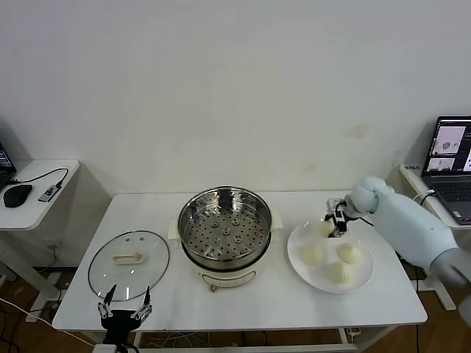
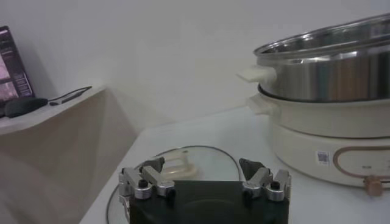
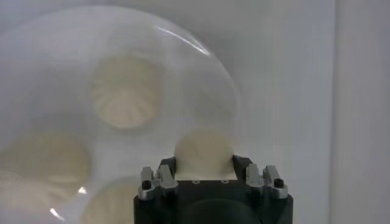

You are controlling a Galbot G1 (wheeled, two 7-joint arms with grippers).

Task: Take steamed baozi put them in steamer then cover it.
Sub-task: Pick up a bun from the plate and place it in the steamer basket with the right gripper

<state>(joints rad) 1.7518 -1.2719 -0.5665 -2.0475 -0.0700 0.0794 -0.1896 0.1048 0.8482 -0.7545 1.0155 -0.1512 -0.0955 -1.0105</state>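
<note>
The baozi, now over the white plate's far edge, will be let go by my right gripper on the far part of the steel steamer's perforated tray (image 1: 224, 210).
My right gripper (image 1: 336, 223) is over the far edge of the white plate (image 1: 368, 283), shut on one cream-white baozi (image 1: 326, 229). In the right wrist view that baozi (image 3: 204, 152) sits between my right gripper's (image 3: 204, 163) fingers. Three more baozi (image 1: 312, 254) (image 1: 349, 253) (image 1: 338, 272) lie on the plate (image 3: 183, 55). The steel steamer (image 1: 224, 228) stands open mid-table on its white base, its perforated tray bare; it also shows in the left wrist view (image 2: 329, 79). My left gripper (image 1: 125, 309) is open and empty at the table's front left edge, just in front of the glass lid (image 1: 129, 263).
The lid (image 2: 207, 159) lies flat on the table, handle up, left of the steamer. A side table with a mouse (image 1: 18, 195) stands at the far left. A laptop (image 1: 450, 165) stands on a stand at the far right.
</note>
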